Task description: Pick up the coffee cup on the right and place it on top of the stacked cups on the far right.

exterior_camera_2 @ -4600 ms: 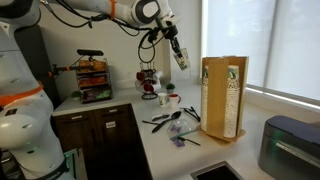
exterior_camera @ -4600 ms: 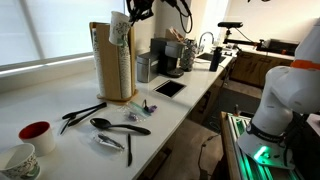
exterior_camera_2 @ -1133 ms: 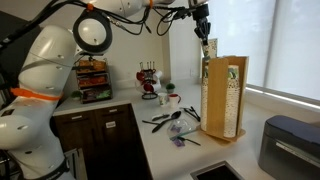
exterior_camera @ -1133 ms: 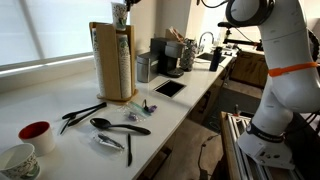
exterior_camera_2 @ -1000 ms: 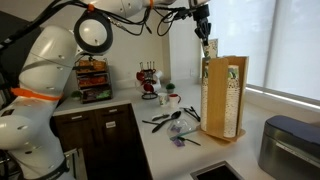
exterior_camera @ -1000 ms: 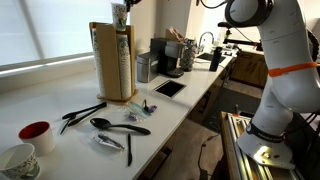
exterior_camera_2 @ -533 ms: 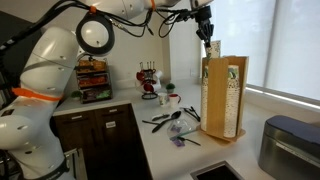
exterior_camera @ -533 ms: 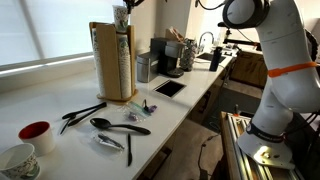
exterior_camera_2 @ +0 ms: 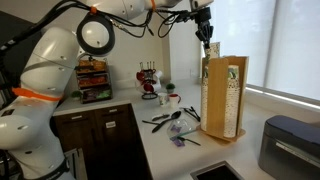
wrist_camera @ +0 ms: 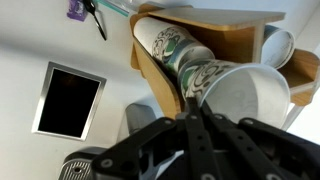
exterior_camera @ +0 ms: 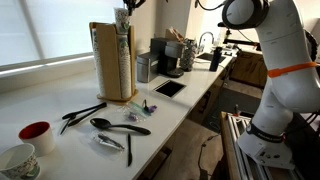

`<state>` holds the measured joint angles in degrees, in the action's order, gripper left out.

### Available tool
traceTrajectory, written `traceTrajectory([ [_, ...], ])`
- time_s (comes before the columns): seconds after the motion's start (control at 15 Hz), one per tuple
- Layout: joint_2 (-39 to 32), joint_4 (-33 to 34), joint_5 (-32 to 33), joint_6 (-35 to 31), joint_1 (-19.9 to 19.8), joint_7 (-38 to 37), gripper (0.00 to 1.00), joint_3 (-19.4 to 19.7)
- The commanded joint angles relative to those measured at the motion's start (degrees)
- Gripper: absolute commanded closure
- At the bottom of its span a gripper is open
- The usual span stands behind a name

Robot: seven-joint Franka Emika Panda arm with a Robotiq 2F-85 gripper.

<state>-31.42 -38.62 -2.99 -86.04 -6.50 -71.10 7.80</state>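
The robot's gripper will release the white coffee cup on the stack [exterior_camera: 117, 20] [wrist_camera: 212, 80] below it in the tall wooden cup rack. The cup is now tilted just above the rack.
My gripper [exterior_camera_2: 207, 28] is shut on a white coffee cup with a green logo [exterior_camera_2: 212, 46] and holds it tilted just above the top of the tall wooden cup rack [exterior_camera_2: 222, 95]. In an exterior view the cup [exterior_camera: 121, 18] hangs over the rack [exterior_camera: 114, 65] under the gripper [exterior_camera: 128, 7]. In the wrist view the jaws [wrist_camera: 190, 108] pinch the cup's rim [wrist_camera: 245, 95]. Below it lies a stack of cups [wrist_camera: 168, 45] in the rack, with another stack [wrist_camera: 277, 45] in the slot beside it.
Black spoons and utensils [exterior_camera: 118, 128] lie on the white counter. A red cup [exterior_camera: 35, 132] and a white mug [exterior_camera: 20, 158] stand at its near end. A coffee machine [exterior_camera: 165, 55] and a black opening in the counter [exterior_camera: 168, 88] are behind the rack. A mug tree [exterior_camera_2: 150, 80] stands by the wall.
The gripper has carried the cup up from beside the rack to above its top, and in the last second has shifted it slightly further over the rack.
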Motion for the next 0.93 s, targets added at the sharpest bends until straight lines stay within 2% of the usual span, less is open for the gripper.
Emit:
traceTrajectory([
  [0.0, -0.8, 3.0, 0.0, 4.5, 0.2, -1.3, 0.99, 0.0],
  [0.87, -2.7, 4.8, -0.5, 3.8, 0.0, -1.7, 0.99, -0.2],
])
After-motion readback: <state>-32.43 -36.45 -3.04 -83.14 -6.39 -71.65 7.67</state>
